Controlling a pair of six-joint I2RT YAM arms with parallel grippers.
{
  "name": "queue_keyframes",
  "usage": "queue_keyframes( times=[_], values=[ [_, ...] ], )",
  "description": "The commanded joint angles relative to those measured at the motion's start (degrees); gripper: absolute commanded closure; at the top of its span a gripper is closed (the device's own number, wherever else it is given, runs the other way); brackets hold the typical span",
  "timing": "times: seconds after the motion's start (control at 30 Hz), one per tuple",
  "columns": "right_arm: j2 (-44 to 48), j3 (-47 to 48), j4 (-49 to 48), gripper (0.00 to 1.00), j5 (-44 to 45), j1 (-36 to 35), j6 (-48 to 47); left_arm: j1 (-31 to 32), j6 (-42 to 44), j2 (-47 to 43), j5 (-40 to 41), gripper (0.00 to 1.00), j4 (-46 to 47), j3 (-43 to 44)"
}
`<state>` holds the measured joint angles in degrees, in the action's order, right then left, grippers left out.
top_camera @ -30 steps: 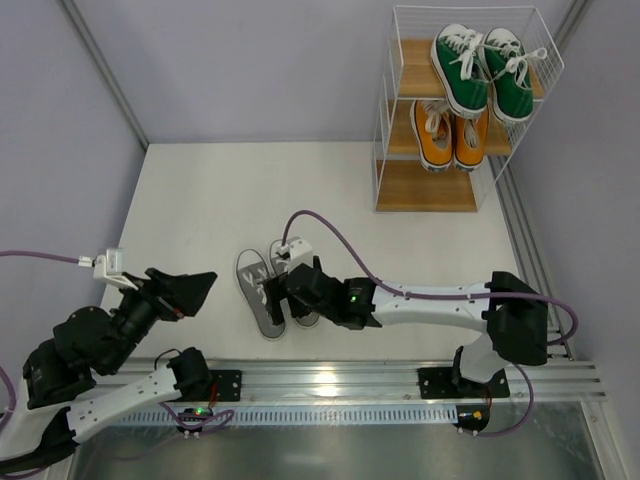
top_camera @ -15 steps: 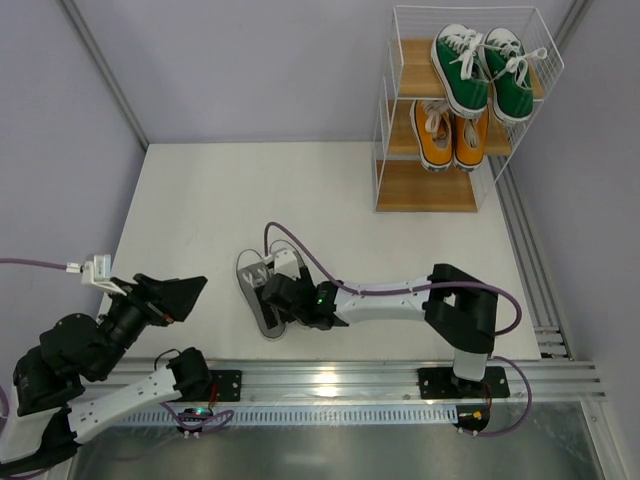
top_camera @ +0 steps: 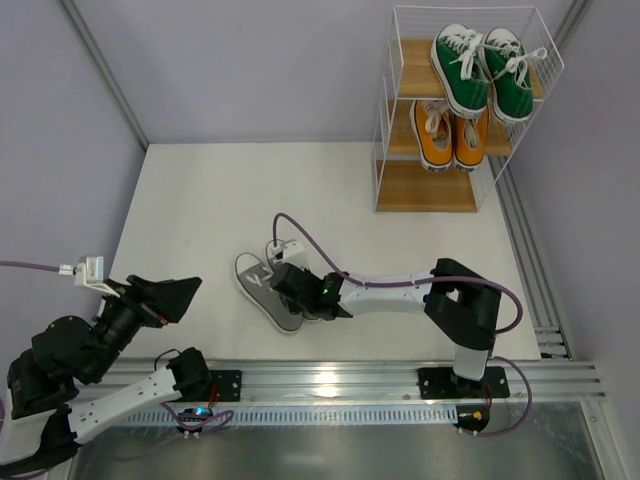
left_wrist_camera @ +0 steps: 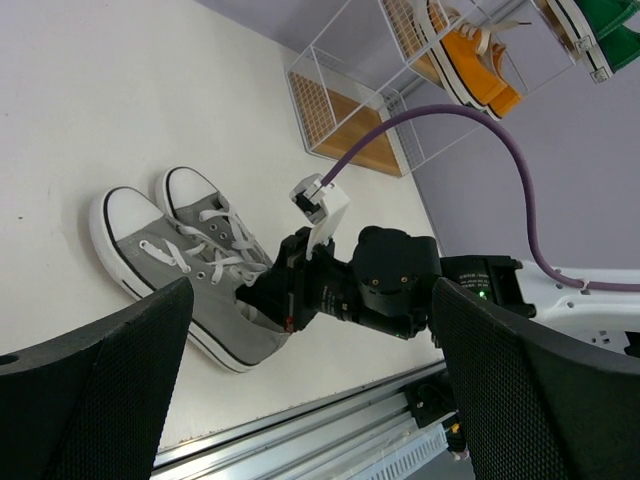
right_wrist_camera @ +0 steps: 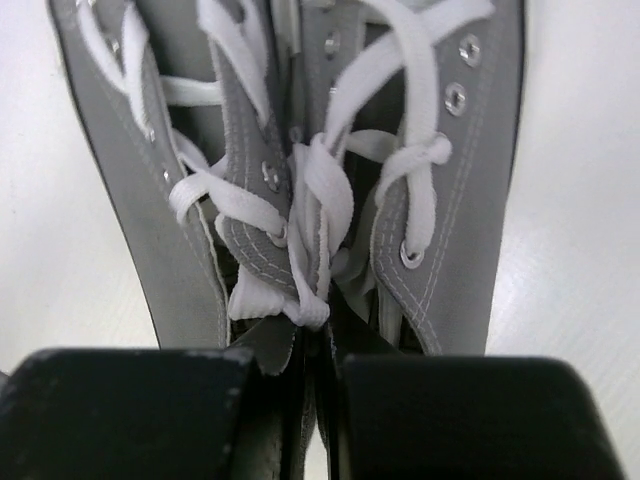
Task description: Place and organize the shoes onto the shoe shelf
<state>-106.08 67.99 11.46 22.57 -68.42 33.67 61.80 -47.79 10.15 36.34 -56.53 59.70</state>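
I should put the grey shoes down on the white table [top_camera: 392, 277] in front of the shelf's bare bottom board with my right gripper.
The grey shoes [top_camera: 258, 283] lie side by side on the white table, toes pointing to the far left. My right gripper [top_camera: 300, 292] is shut on their two inner collars, pinching them together at the laces [right_wrist_camera: 318, 330]. Both uppers [right_wrist_camera: 150, 180] fill the right wrist view. My left gripper [top_camera: 175, 296] hangs open above the near left of the table, apart from the pair [left_wrist_camera: 190, 265], with nothing between its fingers [left_wrist_camera: 312, 330]. On the shoe shelf [top_camera: 385, 130] at the far right, the green shoes [top_camera: 480, 70] sit on the top board and the orange shoes [top_camera: 450, 130] on the middle one. Its bottom board [top_camera: 425, 188] is bare.
A metal rail [top_camera: 330, 380] runs along the table's near edge and carries both arm bases. A purple cable [top_camera: 310, 235] loops over the right arm. Grey walls close off the back and both sides.
My right gripper went from open to shut on the grey pair's inner collars, and the pair turned slightly. The left arm drew back a little to the left.
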Motion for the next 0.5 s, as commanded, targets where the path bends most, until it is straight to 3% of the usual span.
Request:
queue_keyframes(
  times=[0.0, 0.3, 0.47],
  values=[
    [7.9, -4.0, -1.8, 0.96, 4.9, 2.5, -1.5, 0.1, 0.2, -0.3, 0.8, 0.00, -0.2, 1.3],
    [30.7, -21.6, 6.0, 0.96, 13.2, 6.6, 2.5, 0.1, 0.7, -0.4, 0.8, 0.00, 1.4, -0.3],
    [38.5, -26.1, 16.5, 0.96, 19.3, 10.0, 12.3, 0.1, 1.1, 0.2, 0.0, 0.00, 4.4, -2.1]
  ],
)
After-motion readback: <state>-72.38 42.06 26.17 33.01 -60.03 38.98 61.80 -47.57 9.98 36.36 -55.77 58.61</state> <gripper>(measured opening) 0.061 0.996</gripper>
